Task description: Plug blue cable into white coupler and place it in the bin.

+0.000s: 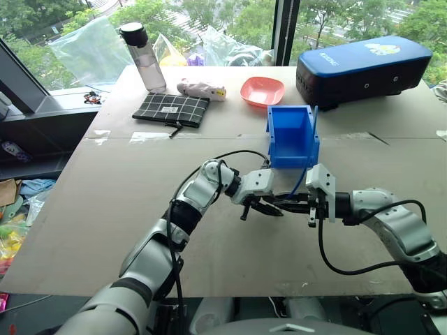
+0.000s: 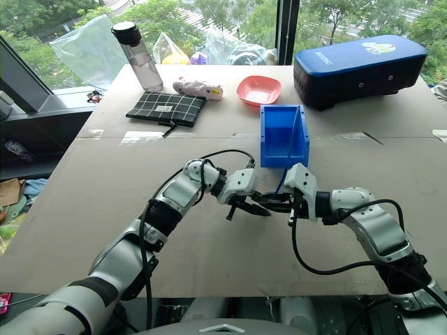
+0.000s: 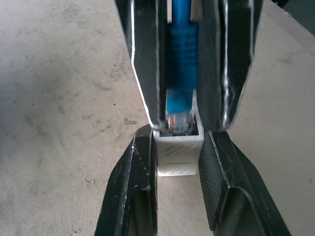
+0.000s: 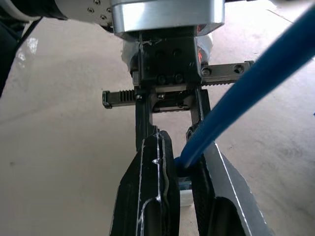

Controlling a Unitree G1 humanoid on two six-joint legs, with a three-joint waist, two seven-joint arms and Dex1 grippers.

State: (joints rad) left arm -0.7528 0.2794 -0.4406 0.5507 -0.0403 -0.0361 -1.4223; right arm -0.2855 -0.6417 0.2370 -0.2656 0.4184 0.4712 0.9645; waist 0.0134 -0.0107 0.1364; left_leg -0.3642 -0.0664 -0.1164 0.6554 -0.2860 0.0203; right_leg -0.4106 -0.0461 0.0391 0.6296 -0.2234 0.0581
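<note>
My right gripper will let go of the blue cable with the white coupler inside the bin [image 1: 281,132], near the bin's side by the pouch.
Above the tabletop, my two grippers meet tip to tip in front of the bin [image 1: 290,136], a bright-blue box. My left gripper [image 1: 272,208] is shut on the white coupler [image 3: 177,156], a small ribbed block. My right gripper [image 1: 292,204] is shut on the plug end of the blue cable [image 3: 180,93]. The plug's clear tip sits at the mouth of the coupler's socket; I cannot tell how deep it is. From the right gripper the blue cable [image 1: 304,178] rises and runs back over the bin's right wall.
Behind the bin lie a pink bowl [image 1: 262,91] and a large dark-blue case [image 1: 363,70]. At the far left of the table are a clear bottle [image 1: 143,56], a checked pouch [image 1: 171,109] and a small pink folded umbrella [image 1: 201,88]. Bare board lies under the grippers.
</note>
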